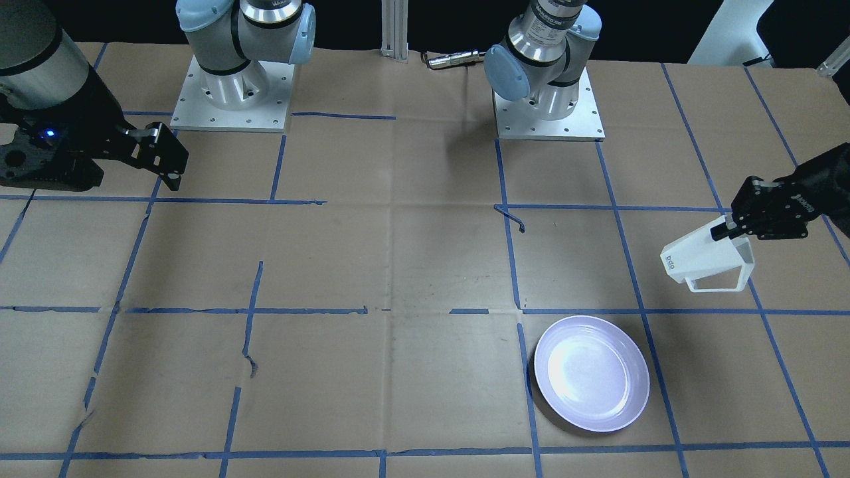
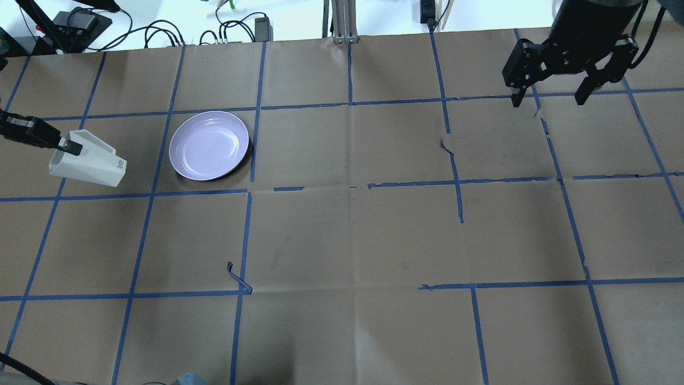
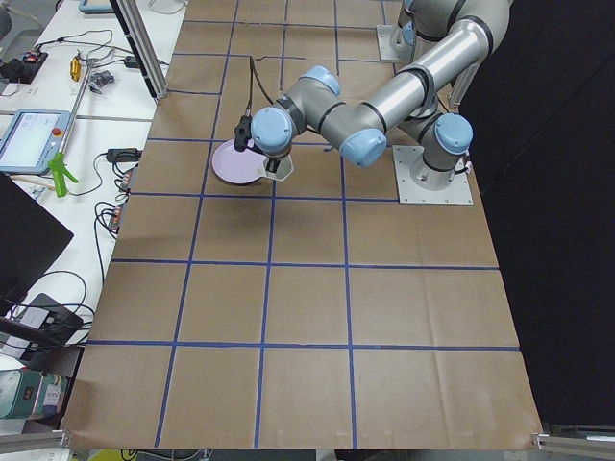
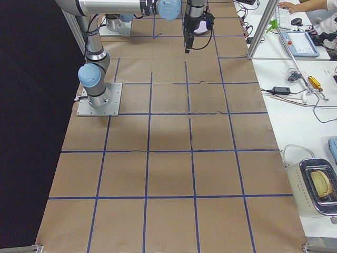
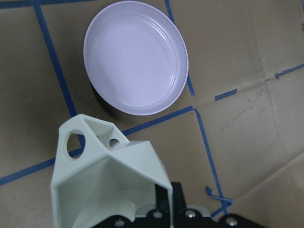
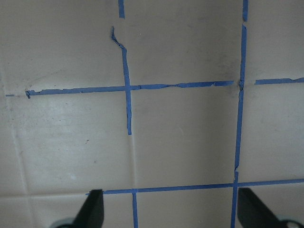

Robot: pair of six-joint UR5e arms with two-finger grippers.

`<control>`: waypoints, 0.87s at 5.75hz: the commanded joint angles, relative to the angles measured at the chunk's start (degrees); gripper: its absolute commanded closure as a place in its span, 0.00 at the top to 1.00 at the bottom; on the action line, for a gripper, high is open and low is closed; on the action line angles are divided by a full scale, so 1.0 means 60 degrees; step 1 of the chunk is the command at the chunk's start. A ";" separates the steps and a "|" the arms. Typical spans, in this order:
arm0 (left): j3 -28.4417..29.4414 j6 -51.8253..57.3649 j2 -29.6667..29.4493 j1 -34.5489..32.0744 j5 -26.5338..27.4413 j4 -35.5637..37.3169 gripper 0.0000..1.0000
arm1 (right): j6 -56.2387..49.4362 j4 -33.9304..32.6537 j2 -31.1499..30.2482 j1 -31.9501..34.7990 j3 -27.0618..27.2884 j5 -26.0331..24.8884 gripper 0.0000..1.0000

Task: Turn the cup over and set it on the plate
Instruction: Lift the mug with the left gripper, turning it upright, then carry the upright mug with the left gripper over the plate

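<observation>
The robot's left gripper will set the white cup down on the middle of the lavender plate [image 1: 592, 371] [image 5: 136, 59].
The white faceted cup [image 2: 91, 161] hangs tilted on its side, with its logo base pointing toward the lavender plate [image 2: 209, 145]. My left gripper [image 2: 67, 147] is shut on the cup's rim wall and holds it above the table, just left of the plate in the overhead view. In the front view the cup [image 1: 705, 260] is held by the left gripper [image 1: 728, 229], back right of the plate [image 1: 591, 373], with its open handle low. The left wrist view shows the cup's open mouth [image 5: 107, 190] and the empty plate [image 5: 135, 57]. My right gripper [image 2: 549, 100] is open and empty, far off at the back right; it also shows in the right wrist view [image 6: 171, 211].
Brown paper with blue tape lines covers the table [image 2: 352, 235]. The arm bases [image 1: 231, 93] stand at the robot's edge. Cables and power bricks [image 2: 235, 29] lie beyond the far edge. A loose curl of tape [image 2: 239, 279] sticks up near the middle left.
</observation>
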 commanded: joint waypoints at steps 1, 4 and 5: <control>-0.0079 -0.1904 -0.0055 -0.2520 0.1497 0.2261 0.00 | 0.0000 0.0000 0.0000 0.0000 0.0000 0.0000 1.00; -0.1042 -0.1927 -0.0787 -0.3777 0.2633 0.4856 0.01 | 0.0000 0.0000 0.0000 0.0000 0.0000 0.0000 1.00; -0.1394 -0.1927 -0.1005 -0.3822 0.2865 0.5472 0.01 | 0.0000 0.0000 0.0000 0.0000 0.0000 0.0000 1.00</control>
